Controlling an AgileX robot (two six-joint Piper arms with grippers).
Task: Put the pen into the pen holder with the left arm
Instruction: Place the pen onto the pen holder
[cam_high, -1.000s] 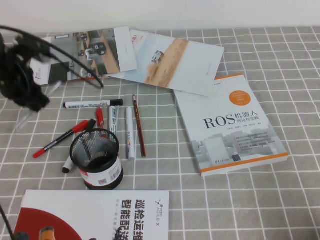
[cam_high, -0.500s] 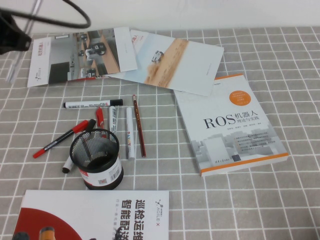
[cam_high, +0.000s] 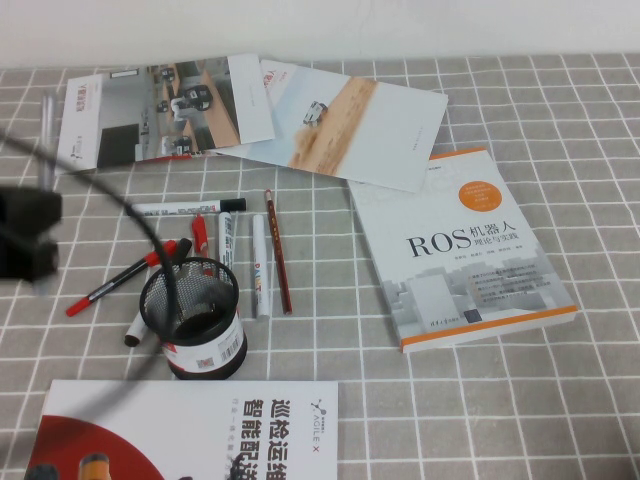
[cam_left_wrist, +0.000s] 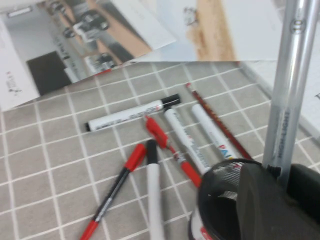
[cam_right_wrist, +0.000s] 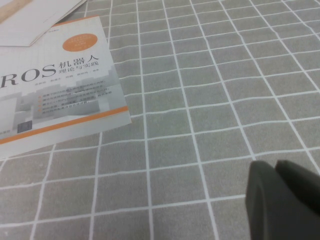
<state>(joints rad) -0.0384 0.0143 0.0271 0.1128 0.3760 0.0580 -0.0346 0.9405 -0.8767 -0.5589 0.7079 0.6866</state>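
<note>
The robot's left gripper should release the silver-grey pen through the opening of the black mesh pen holder (cam_high: 193, 288) (cam_left_wrist: 225, 200).
My left gripper (cam_high: 32, 238) hangs at the table's far left, to the left of the pen holder, and is shut on the thin silver-grey pen (cam_high: 45, 140), which stands nearly upright through the jaws. In the left wrist view the pen (cam_left_wrist: 292, 75) rises from between the black fingers (cam_left_wrist: 260, 210), just beside the rim of the black mesh pen holder (cam_left_wrist: 220, 192). The pen holder (cam_high: 195, 320) stands upright among loose markers, with its red-and-white label facing the front. My right gripper (cam_right_wrist: 282, 202) is shut and empty, low over bare tablecloth to the right of the ROS book.
A white marker with a black cap (cam_high: 185, 208), a red-capped black pen (cam_high: 120, 278), two white markers (cam_high: 258, 265) and a dark red pencil (cam_high: 278, 250) lie behind the holder. The ROS book (cam_high: 460, 250) lies right, brochures (cam_high: 250, 110) at the back, a booklet (cam_high: 190, 430) at the front.
My left gripper, holding the pen, rose toward the back left corner, then came forward to the table's left edge. The loose cable swung with it. Nothing on the table moved.
</note>
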